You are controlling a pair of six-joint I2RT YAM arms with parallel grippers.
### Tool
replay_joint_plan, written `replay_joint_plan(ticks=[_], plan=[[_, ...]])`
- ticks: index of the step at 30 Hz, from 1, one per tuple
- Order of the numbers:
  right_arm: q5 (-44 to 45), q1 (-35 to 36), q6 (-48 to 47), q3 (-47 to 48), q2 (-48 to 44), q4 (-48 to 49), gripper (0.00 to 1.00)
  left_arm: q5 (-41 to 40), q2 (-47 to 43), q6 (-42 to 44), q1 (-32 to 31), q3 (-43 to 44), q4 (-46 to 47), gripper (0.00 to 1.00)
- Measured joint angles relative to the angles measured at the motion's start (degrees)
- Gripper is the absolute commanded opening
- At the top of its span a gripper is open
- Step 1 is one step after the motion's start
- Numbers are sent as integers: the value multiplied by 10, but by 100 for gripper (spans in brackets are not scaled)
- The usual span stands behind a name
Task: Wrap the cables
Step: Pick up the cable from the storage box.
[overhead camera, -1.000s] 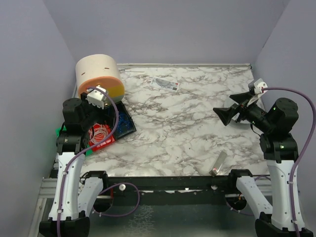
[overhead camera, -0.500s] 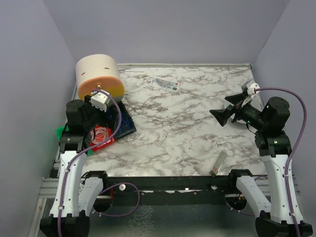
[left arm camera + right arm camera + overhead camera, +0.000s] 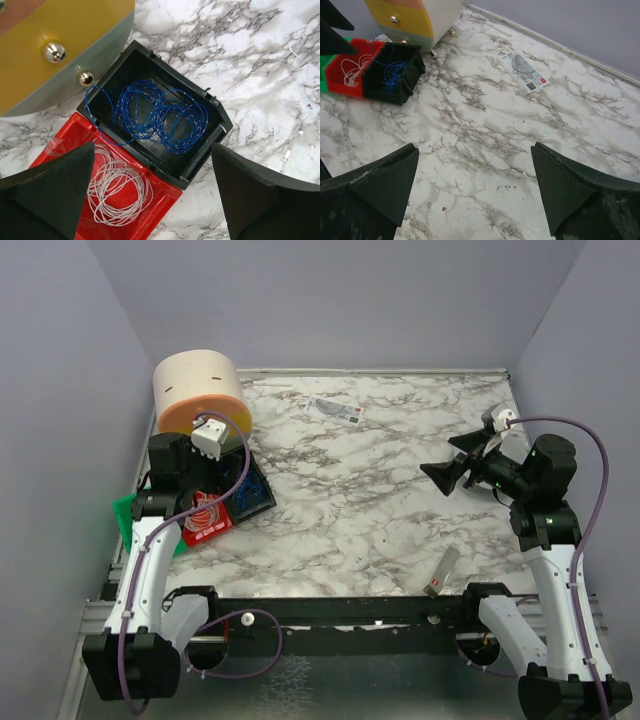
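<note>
I should grab the outer edge of the blue wire bundle (image 3: pixel 257 487) (image 3: pixel 193 103) next with my left gripper, beside the side of the black bin farthest from the red bin.
The blue and white cables are in view, coiled in the bins. My left gripper (image 3: pixel 192 480) (image 3: pixel 152 195) hangs open above two small bins at the table's left edge, with nothing between its fingers. Under it, a black bin (image 3: pixel 220 117) (image 3: pixel 252 490) holds a coiled blue cable (image 3: pixel 160 117). A red bin (image 3: pixel 167 202) (image 3: pixel 205 518) beside it holds a coiled white cable (image 3: pixel 117 192). My right gripper (image 3: pixel 450 457) (image 3: pixel 475 190) is open and empty, raised over bare marble at the right and pointing left.
A round orange-and-yellow drawer unit (image 3: pixel 198 390) (image 3: pixel 50 30) stands at the back left, right behind the bins. A green bin (image 3: pixel 125 508) sits left of the red one. A printed card (image 3: pixel 335 410) (image 3: pixel 525 72) lies at the back centre. A small grey strip (image 3: pixel 443 570) lies near the front right edge.
The left arm has shifted its wrist right and back over the bins. The right arm has drawn its gripper slightly left and down. Both stay open.
</note>
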Motion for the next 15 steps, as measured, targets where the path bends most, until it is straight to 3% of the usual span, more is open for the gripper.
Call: replay_joint_plan(ticks=[6, 15], plan=[[0, 0, 0, -1, 0, 3, 100, -8, 59, -2, 1, 0, -1, 99], [0, 0, 0, -1, -3, 3, 100, -2, 61, 5, -8, 0, 0, 99]])
